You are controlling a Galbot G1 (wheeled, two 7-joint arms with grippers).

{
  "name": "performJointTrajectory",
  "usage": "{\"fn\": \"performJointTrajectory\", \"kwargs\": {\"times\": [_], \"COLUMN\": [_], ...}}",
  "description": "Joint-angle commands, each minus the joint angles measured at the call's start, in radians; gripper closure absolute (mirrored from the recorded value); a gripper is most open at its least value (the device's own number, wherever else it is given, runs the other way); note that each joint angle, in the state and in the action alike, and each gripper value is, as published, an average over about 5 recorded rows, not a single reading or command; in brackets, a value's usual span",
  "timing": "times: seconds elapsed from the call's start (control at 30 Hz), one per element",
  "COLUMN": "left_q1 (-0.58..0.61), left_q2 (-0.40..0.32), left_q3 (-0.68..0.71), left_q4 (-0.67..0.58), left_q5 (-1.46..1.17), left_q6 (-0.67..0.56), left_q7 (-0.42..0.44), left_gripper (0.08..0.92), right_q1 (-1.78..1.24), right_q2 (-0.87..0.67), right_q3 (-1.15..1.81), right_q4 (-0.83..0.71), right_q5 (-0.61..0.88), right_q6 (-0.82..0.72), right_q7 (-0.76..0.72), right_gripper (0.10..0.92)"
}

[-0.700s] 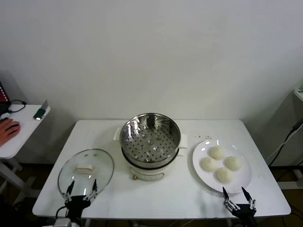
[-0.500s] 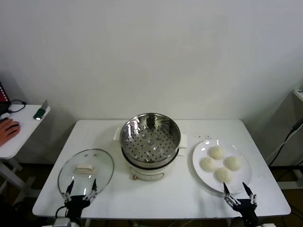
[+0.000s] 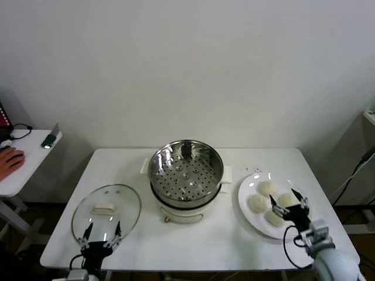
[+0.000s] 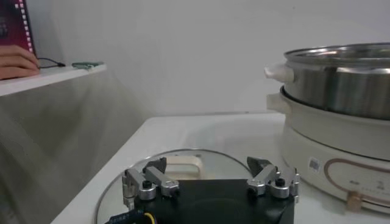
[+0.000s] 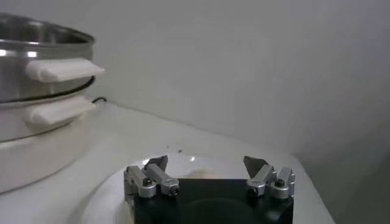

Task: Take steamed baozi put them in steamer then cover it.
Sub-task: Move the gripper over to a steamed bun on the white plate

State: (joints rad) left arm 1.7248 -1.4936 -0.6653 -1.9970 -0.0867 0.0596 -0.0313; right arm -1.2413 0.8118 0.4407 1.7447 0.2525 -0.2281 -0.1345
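Observation:
My right gripper is going to close around the sides of the farthest baozi (image 3: 268, 188) (image 5: 204, 174) on the white plate, the one closest to the wall.
Several cream-white baozi (image 3: 258, 202) lie on a white plate (image 3: 242, 196) at the table's right. My right gripper (image 3: 287, 199) hovers open over the plate's near side, its fingertips astride the two nearer buns. In the right wrist view, a pale baozi (image 5: 204, 173) shows between the open gripper's (image 5: 206, 164) tips. The steel steamer (image 3: 186, 170) stands empty mid-table on its cream pot base (image 3: 183, 212). The glass cover (image 3: 106, 212) lies flat at the left, handle (image 3: 105, 207) up. My left gripper (image 3: 102, 228) waits open at its near edge; the left wrist view shows the handle (image 4: 180, 165) just beyond.
A side table (image 3: 26, 161) stands to the left with a person's hand (image 3: 10, 158) and a small device (image 3: 51, 139) on it. Cables hang at the far right (image 3: 351, 175). The white table's front edge (image 3: 199, 260) runs just behind the left gripper.
My right gripper has moved from the table's front edge forward over the plate, now above the nearer baozi. The left gripper and the cover have stayed put.

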Motion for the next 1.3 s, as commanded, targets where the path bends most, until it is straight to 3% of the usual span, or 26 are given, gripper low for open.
{"fn": "performJointTrajectory", "kwargs": {"times": [0.03,0.27,0.53,0.87,1.3], "left_q1": [0.000,0.001,0.004,0.007,0.003], "left_q2": [-0.002,-0.004,-0.003,-0.003,-0.005], "left_q3": [0.000,0.002,0.001,-0.002,-0.008], "left_q4": [-0.001,0.001,0.005,0.009,0.011], "left_q5": [0.001,0.005,0.007,0.009,0.010], "left_q6": [0.002,0.001,-0.001,-0.003,-0.005], "left_q7": [0.000,0.001,0.001,0.002,0.003], "left_gripper": [0.177,0.177,0.177,0.177,0.177], "right_q1": [0.425,0.854,1.467,1.810,1.645], "right_q2": [-0.345,-0.493,-0.415,-0.188,-0.021], "right_q3": [-0.297,-0.720,-1.364,-1.838,-1.825], "right_q4": [-0.122,-0.259,-0.453,-0.584,-0.766], "right_q5": [-0.141,-0.223,-0.228,-0.105,-0.066], "right_q6": [-0.095,0.046,0.179,0.204,0.172], "right_q7": [-0.332,-0.701,-0.919,-0.978,-0.971], "right_gripper": [0.203,0.203,0.203,0.203,0.203]}}
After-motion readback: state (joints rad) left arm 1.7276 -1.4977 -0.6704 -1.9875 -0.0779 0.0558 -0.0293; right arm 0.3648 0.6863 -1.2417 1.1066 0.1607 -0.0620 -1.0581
